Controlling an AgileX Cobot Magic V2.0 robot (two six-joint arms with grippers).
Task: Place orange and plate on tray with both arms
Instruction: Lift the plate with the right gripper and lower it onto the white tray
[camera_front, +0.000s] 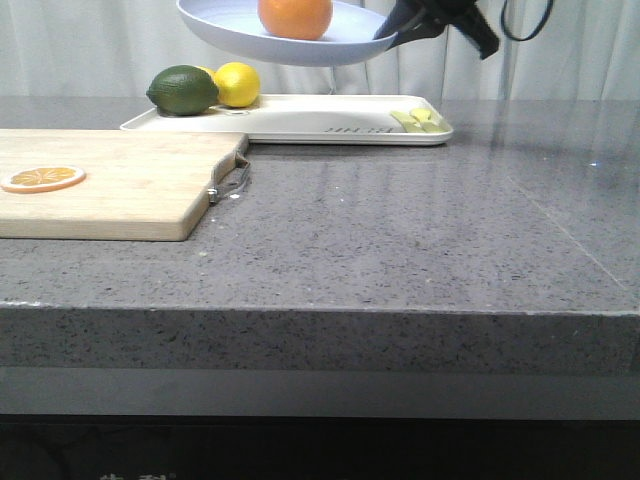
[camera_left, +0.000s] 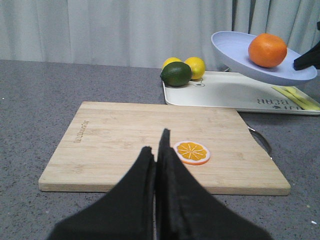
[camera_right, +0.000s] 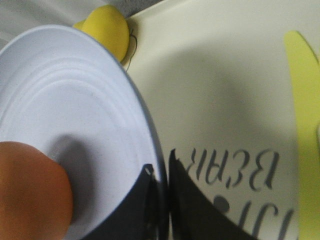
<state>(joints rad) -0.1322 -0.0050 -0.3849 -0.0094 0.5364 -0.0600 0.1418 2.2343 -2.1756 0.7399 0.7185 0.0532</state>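
Observation:
My right gripper is holding the pale blue plate, which hangs above the tray now, and will let go of it on the cream tray (camera_right: 192, 102) between the lemon and the pale yellow pieces.
The pale blue plate (camera_front: 250, 35) hangs in the air above the cream tray (camera_front: 300, 122), with the orange (camera_front: 295, 17) lying in it. My right gripper (camera_front: 392, 32) is shut on the plate's right rim. In the right wrist view its fingers (camera_right: 161, 172) pinch the rim of the plate (camera_right: 60, 125), with the orange (camera_right: 30, 192) inside and the tray (camera_right: 220, 90) below. My left gripper (camera_left: 156, 145) is shut and empty, high over the near edge of the wooden board. The plate (camera_left: 235, 52), orange (camera_left: 267, 50) and tray (camera_left: 220, 92) lie far beyond it.
A wooden cutting board (camera_front: 110, 180) with a thin orange slice (camera_front: 43, 179) lies at the left. A dark green avocado (camera_front: 183, 90) and a yellow lemon (camera_front: 236, 84) sit at the tray's left end, and pale yellow pieces (camera_front: 418, 119) at its right end.

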